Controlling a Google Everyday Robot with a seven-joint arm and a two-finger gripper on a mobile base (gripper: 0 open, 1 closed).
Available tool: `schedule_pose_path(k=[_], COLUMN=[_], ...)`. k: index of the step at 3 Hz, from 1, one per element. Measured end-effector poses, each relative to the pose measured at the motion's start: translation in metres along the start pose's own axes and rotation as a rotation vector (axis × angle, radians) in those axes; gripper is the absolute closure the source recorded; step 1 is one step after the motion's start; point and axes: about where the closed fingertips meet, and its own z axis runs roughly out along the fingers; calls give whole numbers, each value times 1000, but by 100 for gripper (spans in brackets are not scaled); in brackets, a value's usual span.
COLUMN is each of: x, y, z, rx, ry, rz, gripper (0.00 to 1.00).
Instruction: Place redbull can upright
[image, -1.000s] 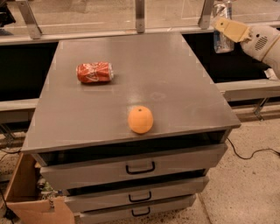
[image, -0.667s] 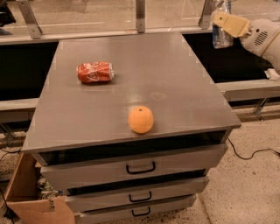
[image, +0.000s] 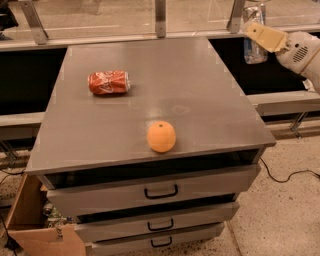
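Next, my gripper sets the redbull can down upright and lets go of it on the grey cabinet top beside the edge (image: 243, 113) nearest my white arm.
The redbull can (image: 253, 46), slim and silver with blue patches, hangs roughly upright in the air at the upper right. It is beyond the right edge of the grey cabinet top (image: 200, 85), over the dark gap beside it. My gripper (image: 256, 31) comes in from the right on a white arm (image: 302, 52) and is shut on the can, with a beige finger (image: 266, 36) across the can's upper part. The can's top is partly hidden by the finger.
A crushed red cola can (image: 109, 82) lies on its side at the left of the cabinet top. An orange (image: 161, 136) sits near the front edge. Drawers (image: 160, 192) are below, a cardboard box (image: 35, 235) at the lower left, metal posts (image: 160, 17) behind.
My gripper with the can has shifted slightly left and up, toward the cabinet's far right corner. The cola can and orange have not moved.
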Motion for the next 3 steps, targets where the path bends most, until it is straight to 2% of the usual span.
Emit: schedule_pose_path(k=[1,3], x=[12,47], y=[8,30], z=[-19,-43], rx=[-75,-255], ry=[-15,-94], rz=[26,98], gripper=[100,100])
